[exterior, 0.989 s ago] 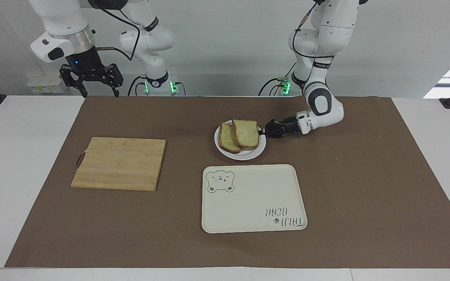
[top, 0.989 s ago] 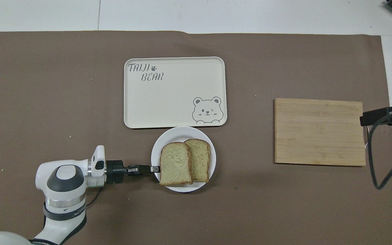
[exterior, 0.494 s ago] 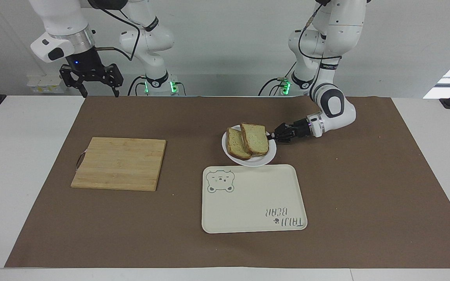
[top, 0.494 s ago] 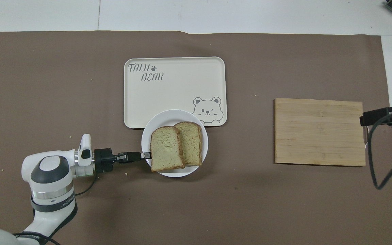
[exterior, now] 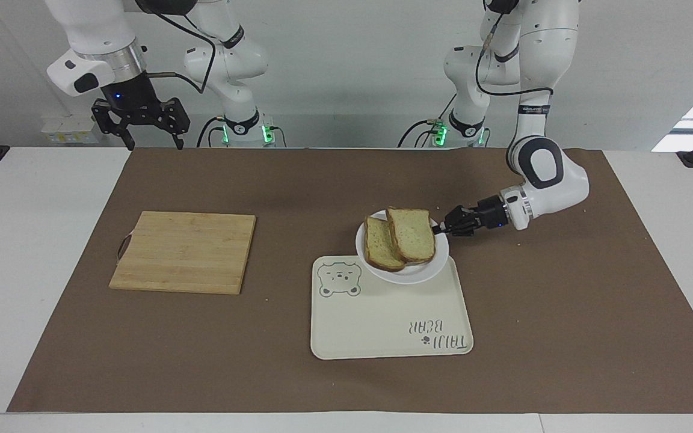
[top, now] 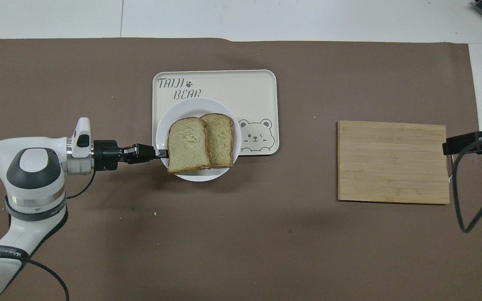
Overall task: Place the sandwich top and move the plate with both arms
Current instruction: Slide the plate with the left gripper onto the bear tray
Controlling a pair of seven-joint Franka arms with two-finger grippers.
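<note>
The small white plate will go down from my left gripper onto the cream bear tray [top: 210, 102], toward the tray's far edge.
The small white plate [exterior: 421, 273] [top: 191, 104] carries two overlapping bread slices. The squarish slice [exterior: 411, 234] [top: 187, 144] lies partly over the rounder slice [exterior: 379, 243] [top: 223, 138]. My left gripper [exterior: 440, 228] [top: 162, 153] is shut on the plate's rim, on the side toward the left arm's end of the table. It holds the plate level over the edge of the cream bear tray [exterior: 382, 319] [top: 249, 88] nearest the robots. My right gripper [exterior: 154, 144] hangs open and waits, high over the right arm's end of the table.
A bamboo cutting board [exterior: 184, 251] [top: 393, 161] lies on the brown mat toward the right arm's end of the table. The tray's bear drawing sits beside the plate. A few crumbs dot the mat.
The left arm has carried the plate with both slices away from the robots, from the mat to over the tray's nearer edge. The right arm has not moved.
</note>
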